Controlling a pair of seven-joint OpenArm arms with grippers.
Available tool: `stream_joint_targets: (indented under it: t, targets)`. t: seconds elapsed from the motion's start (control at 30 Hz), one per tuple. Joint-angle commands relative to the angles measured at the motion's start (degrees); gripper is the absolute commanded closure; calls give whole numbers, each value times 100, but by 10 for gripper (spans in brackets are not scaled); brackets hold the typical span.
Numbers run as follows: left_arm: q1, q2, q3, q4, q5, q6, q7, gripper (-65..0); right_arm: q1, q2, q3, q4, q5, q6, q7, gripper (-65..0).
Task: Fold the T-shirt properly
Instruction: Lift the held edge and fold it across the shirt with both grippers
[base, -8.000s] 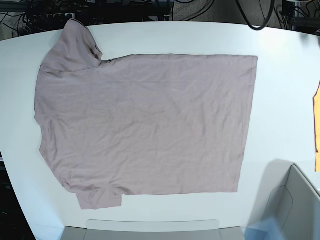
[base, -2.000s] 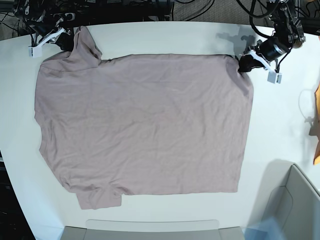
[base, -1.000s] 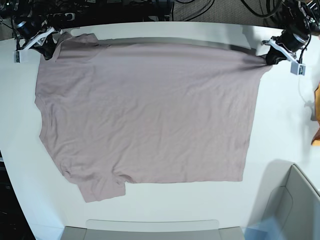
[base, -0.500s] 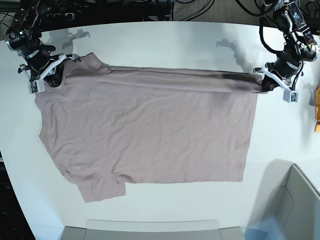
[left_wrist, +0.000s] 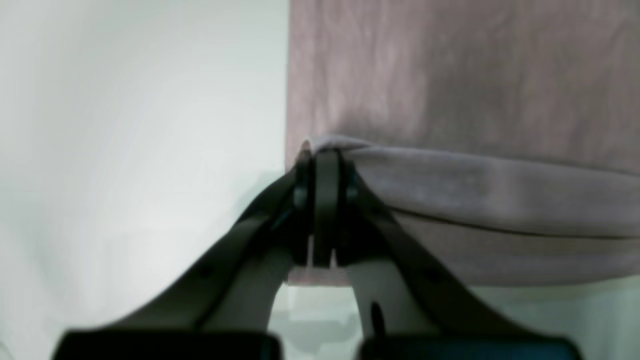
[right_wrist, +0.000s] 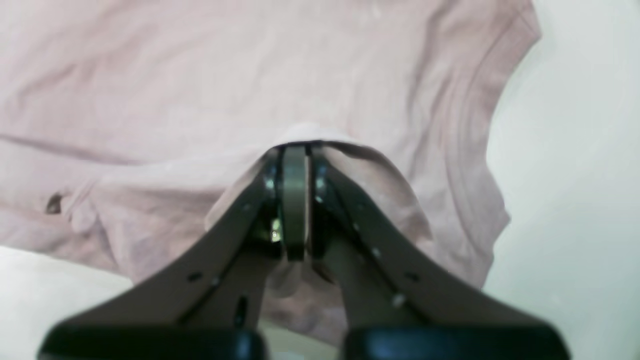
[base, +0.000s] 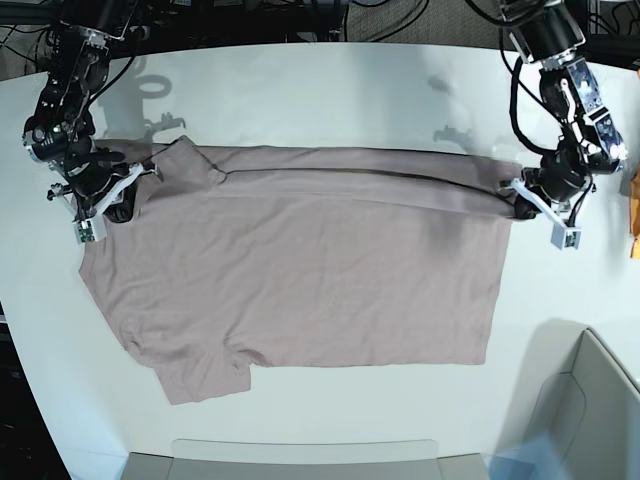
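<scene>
Next, my right gripper lets go of the T-shirt's near shoulder on the T-shirt's body, just in from the neckline edge (base: 137, 262).
The mauve-pink T-shirt (base: 300, 270) lies on the white table (base: 330, 75), sleeves at the left, hem at the right. Its far edge is lifted and drawn over the body as a long fold. At the fold's right end my left gripper (base: 520, 206) is shut on the far hem corner. The left wrist view shows those jaws (left_wrist: 325, 150) pinched together on a roll of T-shirt (left_wrist: 450, 75) fabric. My right gripper (base: 118, 206) is shut on the far shoulder by the sleeve. Its jaws (right_wrist: 295, 145) pinch T-shirt (right_wrist: 200, 75) cloth in the right wrist view.
An orange cloth (base: 634, 210) pokes in at the right edge, close to the left arm. A grey box (base: 590, 400) stands at the near right corner and a grey tray edge (base: 300, 460) at the near side. Cables (base: 250, 15) run behind the table.
Both grippers have moved toward the near side of the table, pulling the shirt's far edge with them. The folded strip now lies further over the body.
</scene>
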Motion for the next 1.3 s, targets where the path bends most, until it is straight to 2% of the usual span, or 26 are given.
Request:
stream_joint_targets:
  t: [0.0, 0.13, 0.33, 0.47, 0.63, 0.8, 0.83, 0.9, 0.97, 1.07, 1.27]
  targets:
    - [-213, -101, -18, -3, -57, -4, -141, 0, 187, 92, 3, 1, 56, -6, 123, 0]
    - [-591, -101, -18, -364, -57, -4, -150, 0, 582, 135, -129, -386, 39, -6, 123, 0]
    - [-1074, -119, -18, -917, -48, -4, -159, 0, 1224, 188, -402, -939, -410, -6, 176, 0]
    - [-1373, -119, -18, -1331, -48, -4, -177, 0, 1611, 188, -402, -1379, -462, -6, 176, 0]
    - [-1479, -119, -9, -1788, -48, -4, -678, 0, 2006, 215, -402, -1906, -462, -6, 193, 0]
    - [-1479, -127, -9, -1893, -48, -4, -757, 0, 2174, 223, -402, -2109, -462, -6, 193, 0]
    - [-1479, -127, -9, -1867, -48, -4, -757, 0, 2174, 223, -402, -2091, -454, -6, 193, -30]
    - [-1444, -127, -44, -1770, -48, -4, -757, -72, 2174, 215, -402, -2065, -418, -6, 193, -119]
    - [-1426, -127, -62, -1550, -48, -4, -757, -116, 2174, 215, -402, -2056, -418, 3, 193, -182]
    - [-1268, -127, -70, -1190, -48, -4, -757, -90, 2174, 294, -349, -1862, -410, 20, 193, -240]
    - [-1092, -198, -62, -425, -48, -4, -748, 0, 1954, 338, -340, -913, -410, 20, 140, -242]
